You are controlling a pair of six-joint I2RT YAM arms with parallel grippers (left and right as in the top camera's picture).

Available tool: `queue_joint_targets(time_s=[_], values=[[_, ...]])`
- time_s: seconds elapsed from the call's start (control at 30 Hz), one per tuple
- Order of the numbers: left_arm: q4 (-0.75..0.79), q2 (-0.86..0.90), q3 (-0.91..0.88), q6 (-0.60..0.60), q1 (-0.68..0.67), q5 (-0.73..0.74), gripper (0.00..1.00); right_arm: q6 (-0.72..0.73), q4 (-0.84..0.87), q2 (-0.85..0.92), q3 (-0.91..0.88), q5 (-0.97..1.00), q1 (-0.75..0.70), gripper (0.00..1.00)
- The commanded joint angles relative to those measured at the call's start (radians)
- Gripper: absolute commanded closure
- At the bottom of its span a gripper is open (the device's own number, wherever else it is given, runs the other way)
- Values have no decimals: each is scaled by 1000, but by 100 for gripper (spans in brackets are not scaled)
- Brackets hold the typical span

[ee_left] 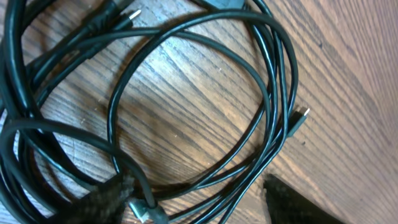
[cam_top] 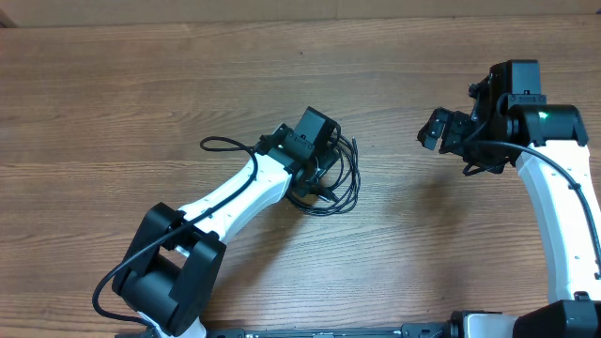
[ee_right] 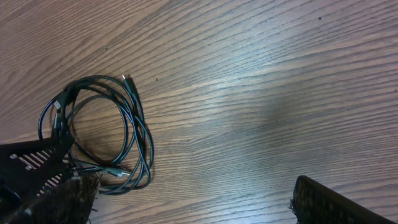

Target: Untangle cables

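Note:
Several cable pieces cross my open left fingers; next I pinch only the arching cable (ee_left: pixel 147 188) near its plug and lift it clear of the coil.
The cables (cam_top: pixel 346 183) lie as one tangled coil of thin black cords at the middle of the table. My left gripper (cam_top: pixel 324 176) is down on the coil's left side. In the left wrist view the cables (ee_left: pixel 205 93) fill the frame, with silvery plug tips (ee_left: pixel 303 116) at the right and top left. The left gripper (ee_left: pixel 199 205) is open, its fingers (ee_left: pixel 99 202) apart with several strands running between them, none pinched. My right gripper (cam_top: pixel 441 130) hovers open to the right, well away from the coil. The right wrist view shows the right gripper (ee_right: pixel 196 202) empty and the cables (ee_right: pixel 99 130) far left.
A thin black loop (cam_top: pixel 221 145) sticks out left of the left arm's wrist. Bare wooden table (cam_top: pixel 394 225) lies between the coil and the right arm. The right arm's white link (cam_top: pixel 554 207) stands along the right edge.

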Motion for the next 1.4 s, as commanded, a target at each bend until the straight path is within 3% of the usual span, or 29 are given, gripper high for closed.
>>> queue_joint_targets(time_s=[0.0,0.1,0.27,0.47,0.57,0.77,0.8,0.93,1.13,1.37], values=[[-14,14,6,1,-8,-46,41,5,0,-13,-2,-6,2,0],[-36,15,6,1,-8,-56,39,5,0,-13,-2,-6,2,0],[-69,40,6,1,-8,-63,23,5,0,-13,-2,-6,2,0],[-50,100,6,1,-7,-58,23,5,0,-13,-2,-6,2,0],[-27,112,6,1,-6,-56,38,5,0,-13,-2,-6,2,0],[11,113,6,9,-6,-56,92,5,1,-13,-2,-5,2,0],[13,113,6,9,-6,-56,96,5,1,-13,-2,-5,2,0],[23,113,6,17,-5,-56,96,5,2,-13,-2,-5,2,0],[100,109,16,161,-3,3,96,5,5,-13,-2,-5,2,0],[80,65,103,314,8,40,96,4,8,-13,-2,-5,2,0]])
